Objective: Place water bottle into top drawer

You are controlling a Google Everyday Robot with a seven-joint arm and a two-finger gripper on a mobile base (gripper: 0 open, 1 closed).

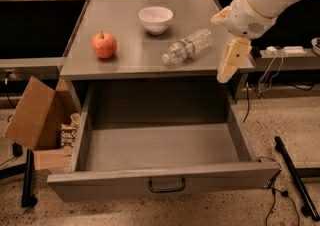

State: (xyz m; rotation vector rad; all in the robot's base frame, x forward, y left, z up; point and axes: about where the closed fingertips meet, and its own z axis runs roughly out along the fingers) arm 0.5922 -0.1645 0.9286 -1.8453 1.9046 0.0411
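Note:
The middle of the water bottle [192, 46] is between the bottle's white cap and its bottom end. Next, my right gripper will close around it there.
The water bottle [187, 46] lies on its side on the grey cabinet top [130, 62], white cap toward the front left, clear and ribbed with a colourful label band. The top drawer [165, 176] below is pulled fully open and nothing lies inside it; its dark wire handle [166, 186] is at the centre of the front panel. My gripper [226, 74] hangs down from the white arm at the right front edge of the cabinet top, just right of the bottle and apart from it. It holds nothing.
A red apple [104, 45] sits at the left of the cabinet top and a white bowl [155, 19] at the back centre. An open cardboard box [32, 116] stands on the floor at the left. A black bar [296, 177] and cables lie on the floor at the right.

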